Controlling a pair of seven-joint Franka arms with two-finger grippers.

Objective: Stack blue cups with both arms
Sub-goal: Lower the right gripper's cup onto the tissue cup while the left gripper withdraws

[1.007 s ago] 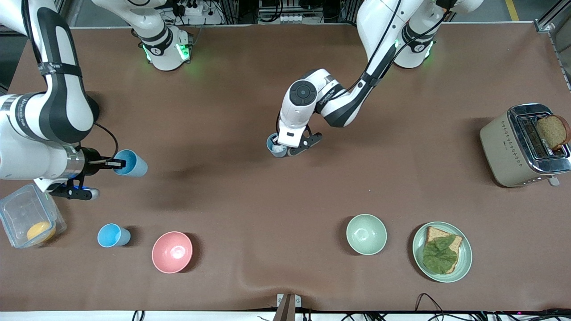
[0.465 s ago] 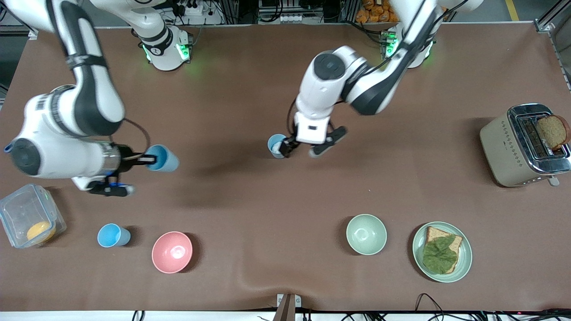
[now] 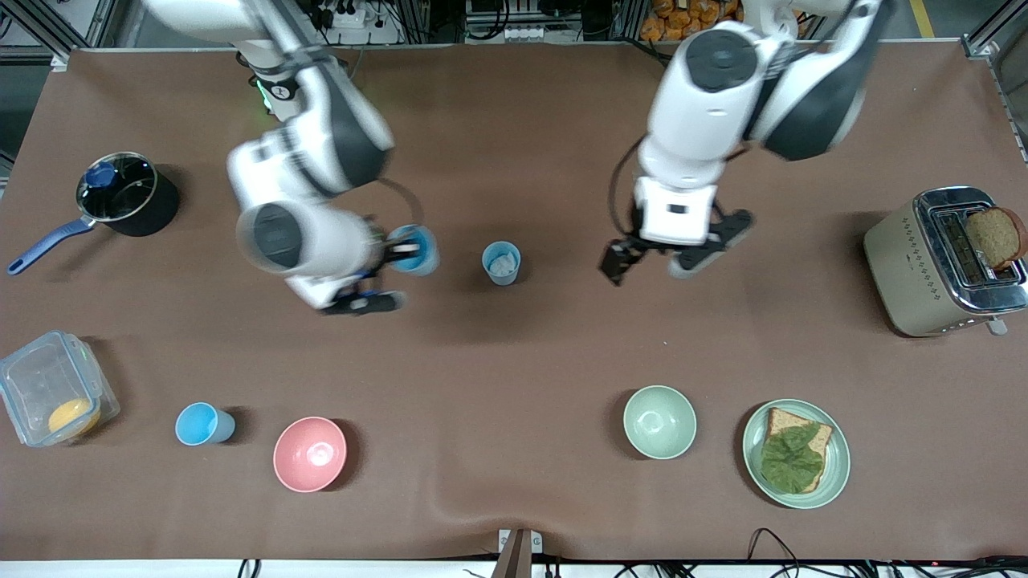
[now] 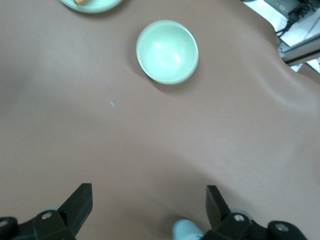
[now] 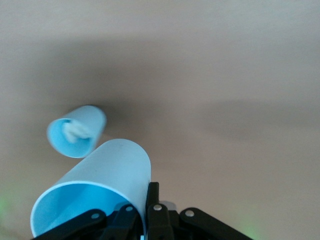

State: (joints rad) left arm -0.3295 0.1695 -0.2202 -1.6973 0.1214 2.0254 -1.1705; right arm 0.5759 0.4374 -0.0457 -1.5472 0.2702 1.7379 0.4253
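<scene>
The blue cup in my right gripper will be let go inside the standing blue cup (image 3: pixel 500 258) (image 5: pixel 73 136) that holds something white.
One blue cup (image 3: pixel 501 262) stands upright on the brown table, mid-table, with something white inside; it also shows in the right wrist view (image 5: pixel 76 131), and a sliver of it in the left wrist view (image 4: pixel 186 230). My right gripper (image 3: pixel 399 251) is shut on the wall of a second blue cup (image 3: pixel 421 250), held upright in the air just beside the standing one, toward the right arm's end. One finger is inside the held cup (image 5: pixel 95 190), one outside. My left gripper (image 3: pixel 650 265) hangs open and holds nothing, toward the left arm's end from the standing cup.
A brighter sky-blue cup (image 3: pixel 205 423), pink bowl (image 3: pixel 310 453), green bowl (image 3: pixel 659 421) and plate (image 3: pixel 753 449) with bread and lettuce lie nearer the camera. A clear box (image 3: pixel 50 399) and pot (image 3: pixel 127 193) sit at the right arm's end, a toaster (image 3: pixel 915 265) at the left arm's end.
The left gripper opened, let go of the standing cup and moved up and toward the left arm's end. The right arm carried its cup from the table's end to beside the standing cup.
</scene>
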